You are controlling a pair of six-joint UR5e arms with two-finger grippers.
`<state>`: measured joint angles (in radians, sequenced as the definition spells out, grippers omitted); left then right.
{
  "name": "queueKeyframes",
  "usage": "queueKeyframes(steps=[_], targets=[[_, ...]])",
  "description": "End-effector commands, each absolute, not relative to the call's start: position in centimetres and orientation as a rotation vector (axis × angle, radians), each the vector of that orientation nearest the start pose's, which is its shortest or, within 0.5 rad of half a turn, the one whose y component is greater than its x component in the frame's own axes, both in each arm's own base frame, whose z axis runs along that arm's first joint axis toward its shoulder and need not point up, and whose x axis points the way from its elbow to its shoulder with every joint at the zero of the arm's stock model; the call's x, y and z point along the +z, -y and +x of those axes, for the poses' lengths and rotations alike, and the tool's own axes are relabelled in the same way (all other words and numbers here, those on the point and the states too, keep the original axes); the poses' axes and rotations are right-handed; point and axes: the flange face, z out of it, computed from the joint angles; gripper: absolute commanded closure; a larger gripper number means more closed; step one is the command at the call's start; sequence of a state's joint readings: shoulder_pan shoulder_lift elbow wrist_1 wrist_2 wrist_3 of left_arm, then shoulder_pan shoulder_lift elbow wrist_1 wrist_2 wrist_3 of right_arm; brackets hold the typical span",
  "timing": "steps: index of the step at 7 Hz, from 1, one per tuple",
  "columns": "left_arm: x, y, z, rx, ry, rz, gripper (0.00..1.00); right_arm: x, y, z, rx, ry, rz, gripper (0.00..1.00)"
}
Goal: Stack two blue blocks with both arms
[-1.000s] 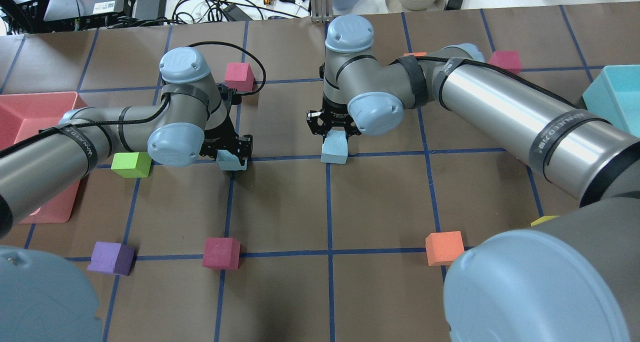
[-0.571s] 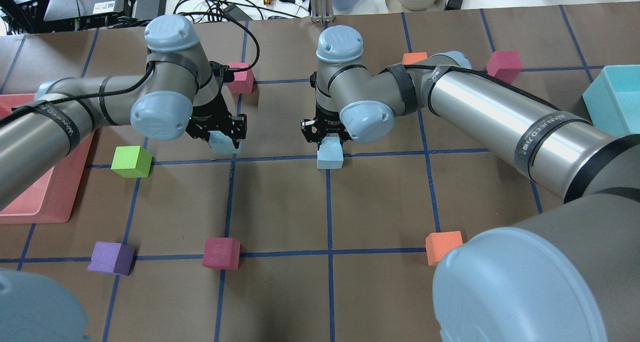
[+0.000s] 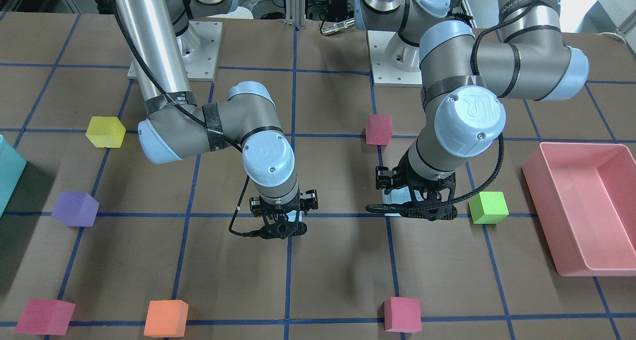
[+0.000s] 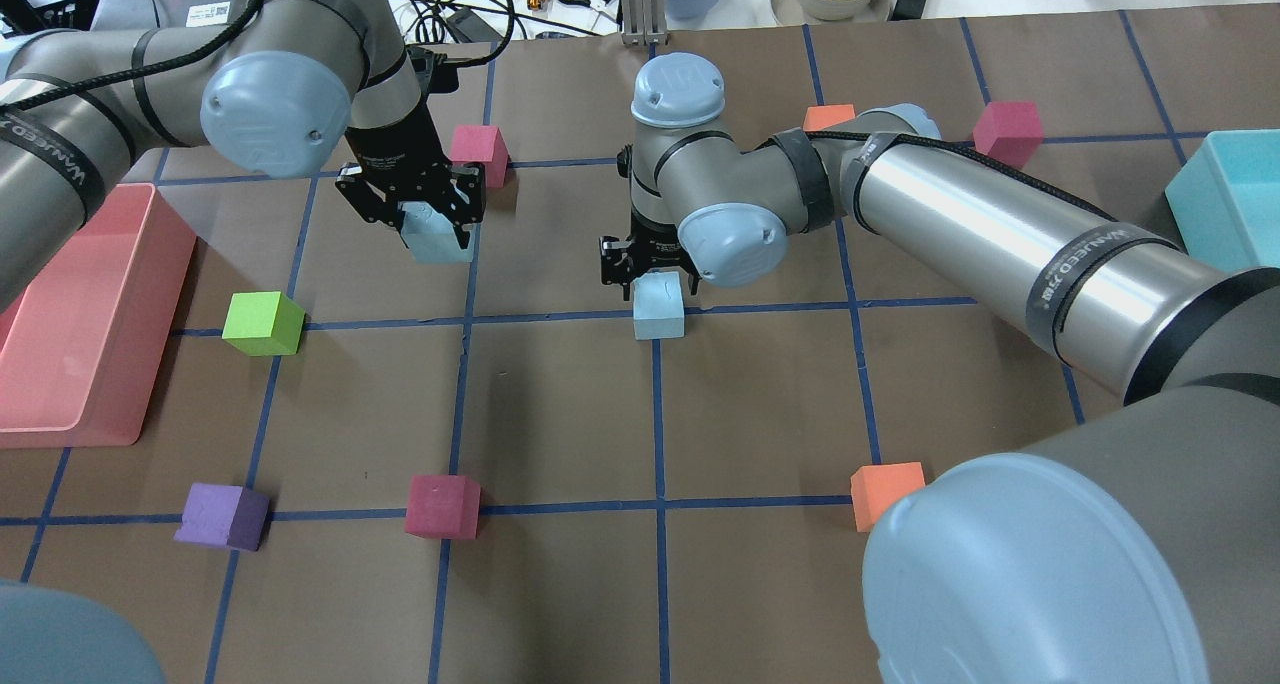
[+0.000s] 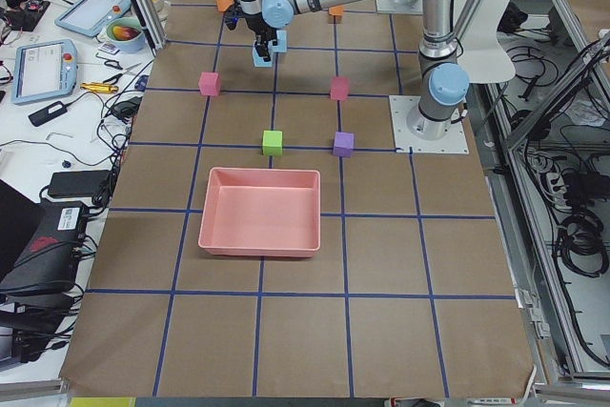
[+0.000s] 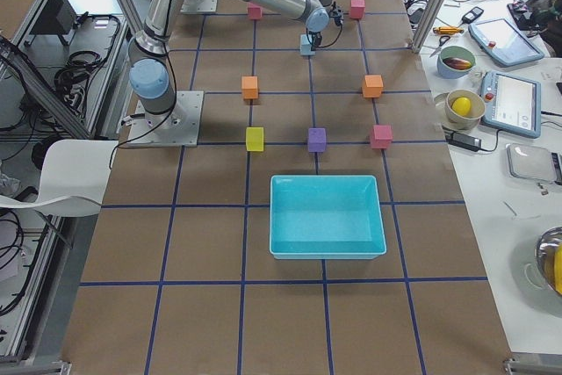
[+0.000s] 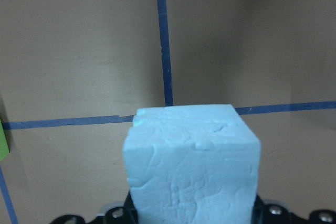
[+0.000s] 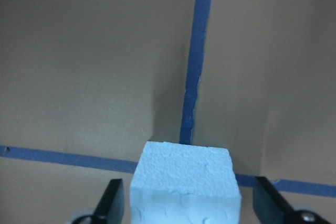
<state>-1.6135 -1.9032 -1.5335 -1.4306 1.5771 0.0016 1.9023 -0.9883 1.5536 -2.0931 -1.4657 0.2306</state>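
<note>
I should release my left gripper's pale blue block, now lifted above the table, on top of the second blue block [image 3: 289,201] at the tape crossing.
My left gripper [image 4: 437,236] is shut on one pale blue block [image 4: 437,248] and holds it lifted above the table, left of centre. That block fills the lower part of the left wrist view [image 7: 191,166]. The second blue block [image 4: 659,316] rests on the table at a crossing of blue tape lines. My right gripper [image 4: 655,282] stands straight over it, open, with one finger on either side. In the right wrist view a small gap shows between each finger [image 8: 112,199] and the block [image 8: 185,179]. In the front-facing view the right gripper [image 3: 282,226] hides that block.
A green cube [image 4: 262,322] and a pink bin [image 4: 90,314] lie to the left. Magenta cubes [image 4: 478,152] [image 4: 442,505], a purple cube [image 4: 222,516] and an orange cube [image 4: 885,492] are scattered around. A teal bin [image 4: 1225,199] is at the far right.
My left arm has lifted its blue block off the table and carried it nearly straight up. The right gripper has shifted slightly left over its block, which now rests on the table.
</note>
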Motion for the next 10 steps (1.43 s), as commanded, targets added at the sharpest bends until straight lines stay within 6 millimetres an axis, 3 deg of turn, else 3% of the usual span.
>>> queueKeyframes(steps=[1,2,3,5,6,7,8,9,10], targets=[[33.3,58.3,-19.6,0.255,-3.114,-0.023,0.63,21.1,58.0,34.9,0.094,-3.046,-0.145,0.00],[33.1,57.3,-23.3,0.240,-3.105,-0.086,0.63,22.9,58.8,33.3,0.062,-3.036,-0.102,0.00],[32.8,56.6,-25.4,0.233,-3.099,-0.112,0.63,26.9,60.1,30.1,-0.005,-3.033,-0.031,0.00],[32.6,56.3,-27.0,0.235,-3.152,-0.123,0.63,32.6,61.6,20.4,0.025,-3.041,0.017,0.00],[32.0,55.7,-30.6,0.170,-3.169,-0.064,0.63,36.1,60.2,17.0,0.066,-3.049,0.047,0.00],[30.2,55.1,-34.1,0.135,-3.170,-0.105,0.63,38.7,58.0,14.2,0.139,-3.049,0.095,0.00],[28.3,55.2,-36.1,0.100,-3.180,-0.059,0.63,42.4,56.0,12.3,0.114,-3.058,0.131,0.00],[26.7,54.9,-37.3,0.108,-3.172,-0.015,0.63,45.8,54.0,12.3,0.026,-3.108,0.124,0.00],[26.3,54.7,-37.5,0.127,-3.161,-0.003,0.63,45.9,53.3,12.4,0.048,-3.113,0.141,0.00]])
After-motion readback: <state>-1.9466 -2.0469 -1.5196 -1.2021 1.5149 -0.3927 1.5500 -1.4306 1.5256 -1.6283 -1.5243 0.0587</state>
